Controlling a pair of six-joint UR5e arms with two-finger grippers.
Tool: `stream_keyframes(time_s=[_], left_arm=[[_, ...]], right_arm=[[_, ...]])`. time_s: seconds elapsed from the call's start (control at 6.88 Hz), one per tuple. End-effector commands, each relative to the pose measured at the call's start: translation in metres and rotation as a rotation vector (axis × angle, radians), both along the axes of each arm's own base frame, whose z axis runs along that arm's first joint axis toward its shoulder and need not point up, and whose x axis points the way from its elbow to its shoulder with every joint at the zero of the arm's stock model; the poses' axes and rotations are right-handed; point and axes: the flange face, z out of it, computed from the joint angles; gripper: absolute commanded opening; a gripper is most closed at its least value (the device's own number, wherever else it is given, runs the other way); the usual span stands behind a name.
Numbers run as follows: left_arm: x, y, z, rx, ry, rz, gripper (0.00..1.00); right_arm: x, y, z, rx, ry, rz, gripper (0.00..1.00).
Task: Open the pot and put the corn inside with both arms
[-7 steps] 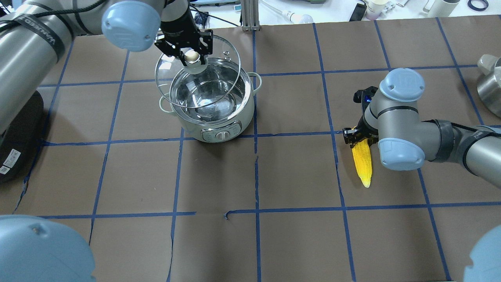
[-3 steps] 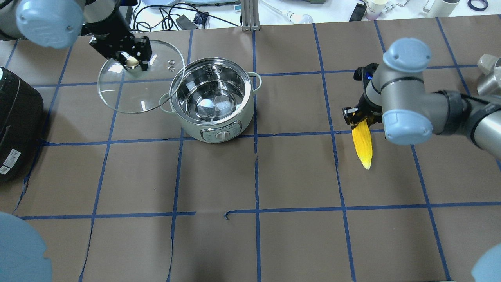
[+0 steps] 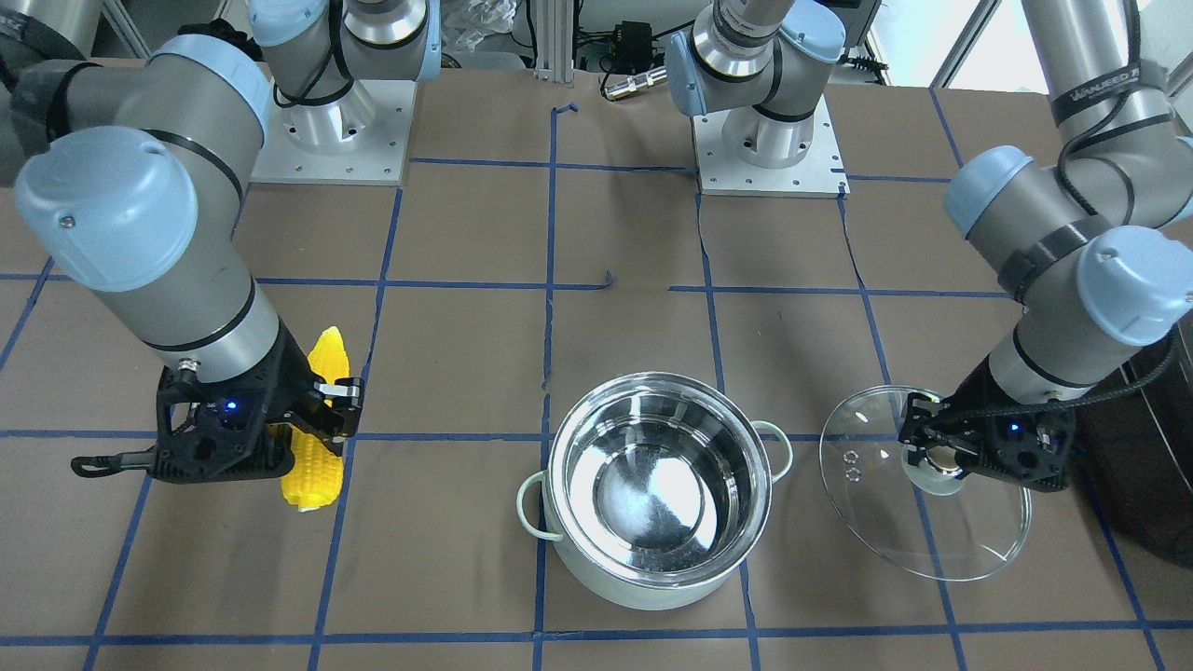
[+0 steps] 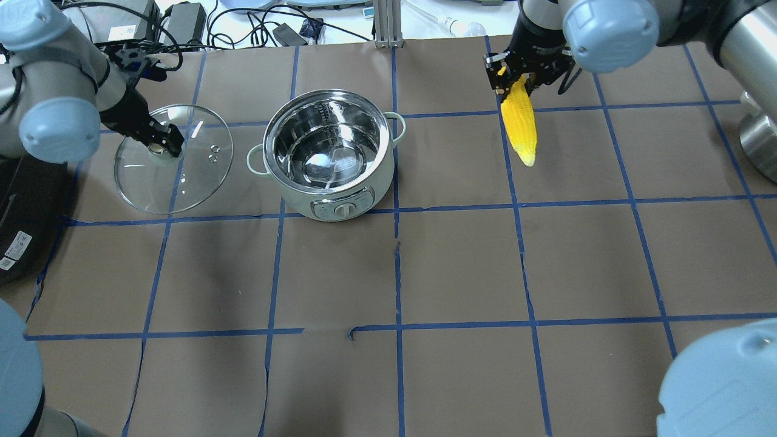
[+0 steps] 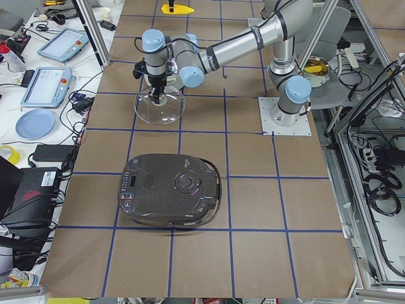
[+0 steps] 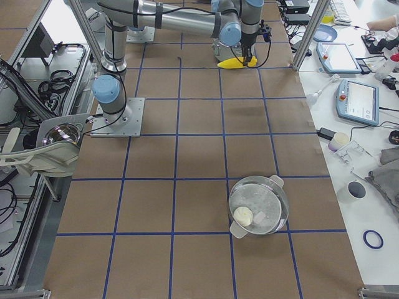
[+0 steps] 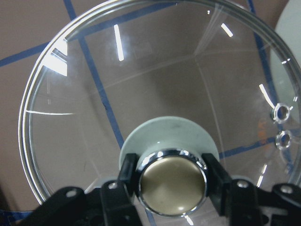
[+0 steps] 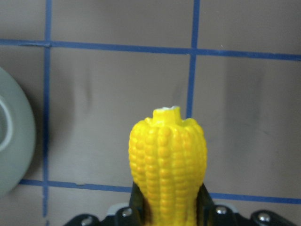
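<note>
My right gripper is to release the yellow corn above the shiny steel bottom of the open pot (image 3: 676, 505).
The pot (image 4: 303, 199) stands open at the far middle of the table, its steel inside empty; it also shows in the front view (image 3: 643, 587). My left gripper (image 4: 162, 144) is shut on the knob (image 7: 171, 186) of the glass lid (image 4: 194, 176) and holds it low over the table, left of the pot and clear of it. My right gripper (image 4: 523, 74) is shut on the thick end of the yellow corn (image 4: 523, 127), held up in the air to the right of the pot with its tapered tip towards the robot. The corn takes up the lower middle of the right wrist view (image 8: 167, 160).
A large black appliance (image 5: 171, 190) sits at the table's left end, close to the lid (image 3: 960, 550). A steel vessel (image 4: 759, 142) stands at the right edge. Cables and lab items lie beyond the far table edge.
My left gripper has carried the lid off the pot, leftwards and down beside it. My right gripper has lifted the corn from the table and moved it to the far side.
</note>
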Motion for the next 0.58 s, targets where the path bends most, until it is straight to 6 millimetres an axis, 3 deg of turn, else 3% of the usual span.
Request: stream_keyframes(time_s=[0.0,0.15,0.29,0.44], left_arm=[[0.005,0.035,-0.066,0.014,0.001,0.010,0.00],[0.009,0.039,-0.080,0.062,-0.034,-0.049,0.00],[0.010,0.039,-0.082,0.071,-0.046,-0.053,0.08],[0.010,0.038,-0.080,0.070,-0.047,-0.058,0.99]], right_arm=[[0.130,0.002,0.007,-0.058,-0.050,-0.074,0.42],[0.180,-0.001,0.004,-0.085,-0.045,-0.057,0.43],[0.221,-0.005,0.004,-0.113,-0.037,-0.098,0.43],[0.236,-0.014,0.002,-0.120,-0.048,-0.120,0.43]])
